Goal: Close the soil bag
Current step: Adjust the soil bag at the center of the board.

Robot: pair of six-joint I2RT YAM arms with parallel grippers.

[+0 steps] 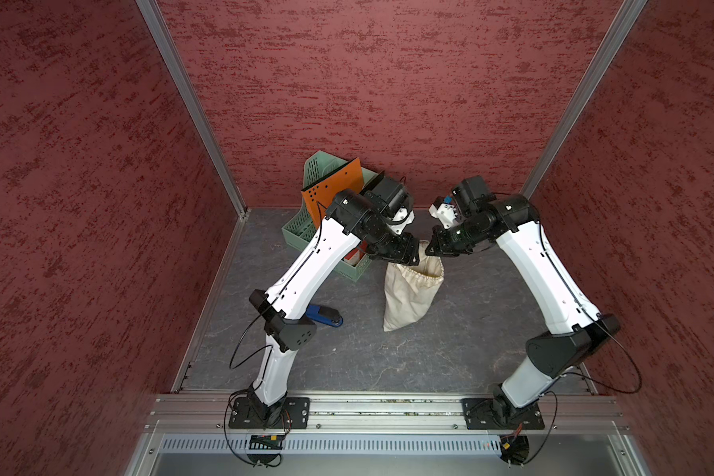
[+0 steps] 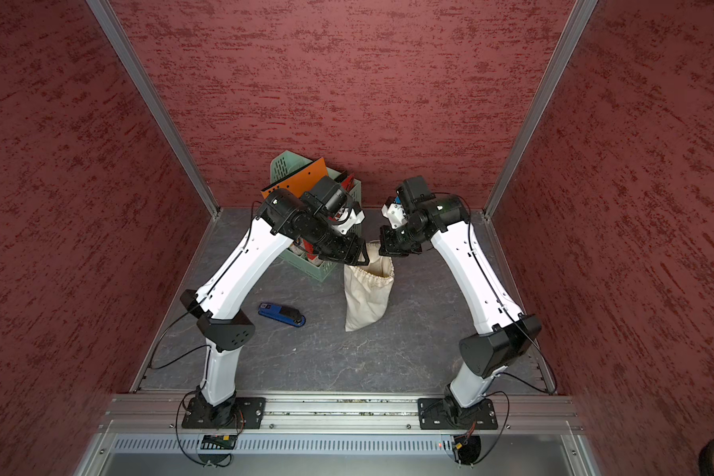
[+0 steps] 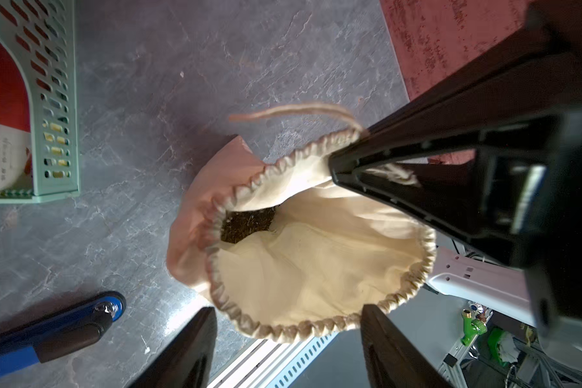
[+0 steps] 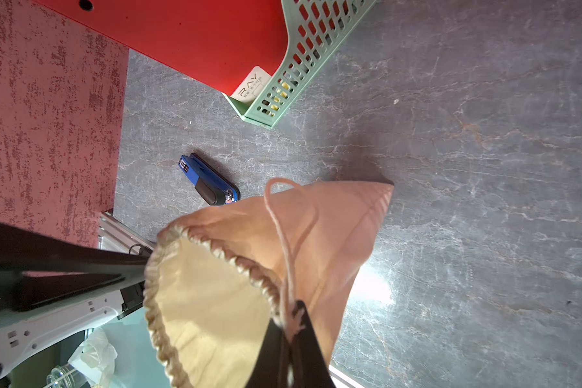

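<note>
The soil bag's opening hangs wide and the robot's right gripper holds just the cord's side, so its left gripper should pinch the opposite rim point(image 3: 297, 331) and pull it tight.
The soil bag point(image 1: 409, 296) point(image 2: 365, 301) is a cream cloth sack standing on the grey floor, its gathered mouth wide open. Dark soil point(image 3: 246, 225) shows deep inside. My right gripper point(image 4: 294, 312) point(image 1: 431, 247) is shut on the thin pale cord point(image 4: 284, 242) right at the bag's rim, holding that side up. A loose loop of cord point(image 3: 293, 111) curls away from the rim. My left gripper point(image 3: 288, 312) point(image 1: 411, 253) is open at the opposite rim. The gathered edge lies between its spread fingers point(image 3: 199, 346), near their tips.
A green slotted basket point(image 1: 301, 233) point(image 4: 303, 63) with orange and red folders stands behind the left arm, close to the bag. A blue stapler point(image 2: 281, 315) point(image 3: 47, 336) lies on the floor left of the bag. Red walls close in three sides.
</note>
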